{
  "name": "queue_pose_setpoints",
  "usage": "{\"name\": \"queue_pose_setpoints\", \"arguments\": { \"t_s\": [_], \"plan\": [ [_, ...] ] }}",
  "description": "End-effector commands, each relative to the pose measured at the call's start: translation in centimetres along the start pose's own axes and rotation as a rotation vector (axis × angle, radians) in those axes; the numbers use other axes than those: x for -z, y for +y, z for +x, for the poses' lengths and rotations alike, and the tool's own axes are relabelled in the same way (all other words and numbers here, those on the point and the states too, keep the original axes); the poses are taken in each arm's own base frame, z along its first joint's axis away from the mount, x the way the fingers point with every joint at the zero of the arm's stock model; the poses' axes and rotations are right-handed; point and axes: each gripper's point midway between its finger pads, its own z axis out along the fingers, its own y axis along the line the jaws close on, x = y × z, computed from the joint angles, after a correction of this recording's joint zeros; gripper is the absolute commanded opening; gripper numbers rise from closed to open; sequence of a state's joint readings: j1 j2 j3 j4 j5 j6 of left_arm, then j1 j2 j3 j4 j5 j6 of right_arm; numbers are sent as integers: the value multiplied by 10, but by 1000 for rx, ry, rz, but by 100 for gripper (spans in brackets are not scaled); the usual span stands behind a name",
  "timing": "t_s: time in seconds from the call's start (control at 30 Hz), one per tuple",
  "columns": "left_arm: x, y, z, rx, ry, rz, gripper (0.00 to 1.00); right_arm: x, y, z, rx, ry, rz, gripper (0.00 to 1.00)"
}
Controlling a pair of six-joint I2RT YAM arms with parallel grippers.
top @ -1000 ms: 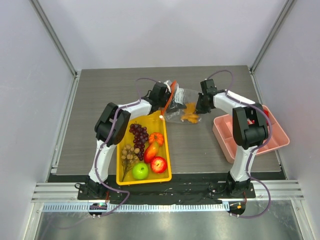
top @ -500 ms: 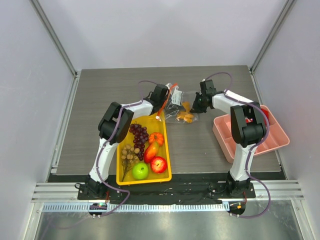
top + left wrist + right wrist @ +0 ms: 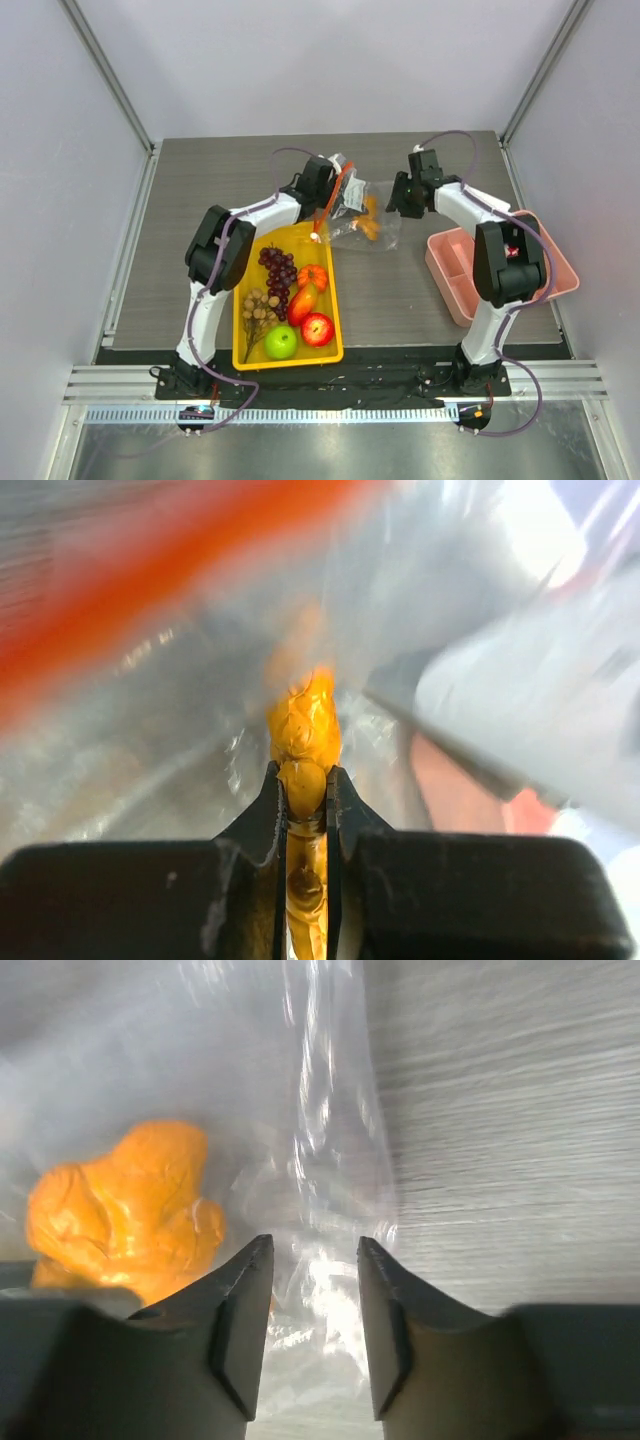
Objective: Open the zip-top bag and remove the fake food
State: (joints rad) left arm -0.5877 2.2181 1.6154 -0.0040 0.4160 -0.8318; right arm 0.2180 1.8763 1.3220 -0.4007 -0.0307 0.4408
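My left gripper needs to let go of the orange piece in the yellow tray point(image 3: 294, 262), next to the purple grapes and just beyond the pumpkin.
The clear zip-top bag point(image 3: 378, 203) lies on the table, its orange-red zip strip point(image 3: 343, 188) turned to the left. My left gripper point(image 3: 303, 772) reaches into the bag's mouth and is shut on an orange piece of fake food point(image 3: 305, 730); in the top view the left gripper point(image 3: 345, 206) is at the zip strip, with the orange piece point(image 3: 371, 227) showing through the plastic. My right gripper point(image 3: 315, 1260) stands open at the bag's right end, with loose plastic point(image 3: 330, 1160) between its jaws and the orange piece point(image 3: 130, 1210) to its left. The top view shows the right gripper point(image 3: 394, 206) beside the bag.
A yellow tray point(image 3: 252, 352) at the near left holds purple grapes point(image 3: 280, 266), a pumpkin point(image 3: 313, 276), a red apple point(image 3: 318, 328), a green apple point(image 3: 281, 342) and a tan cluster point(image 3: 258, 308). A pink divided tray point(image 3: 447, 268) sits at the right.
My left gripper has closed on the orange piece inside the bag. My right gripper has let go of the bag and opened, drawing back a little to the right.
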Motion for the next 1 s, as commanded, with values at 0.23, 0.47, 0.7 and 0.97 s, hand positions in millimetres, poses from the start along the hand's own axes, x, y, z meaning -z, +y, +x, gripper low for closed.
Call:
{"name": "queue_pose_setpoints", "arguments": {
  "t_s": [0.23, 0.47, 0.7, 0.97],
  "plan": [
    [61, -45, -43, -68, -45, 26, 0, 75, 36, -74, -39, -197, -222, 72],
    [74, -42, -55, -134, -156, -103, 0, 126, 106, -78, 47, -281, -475, 96],
    [85, -43, -61, -247, -146, -246, 0, 136, 130, -84, 37, -298, -601, 100],
    [82, -50, -64, -251, -133, -233, 0, 146, 152, -66, 90, -320, -692, 100]
  ]
}}
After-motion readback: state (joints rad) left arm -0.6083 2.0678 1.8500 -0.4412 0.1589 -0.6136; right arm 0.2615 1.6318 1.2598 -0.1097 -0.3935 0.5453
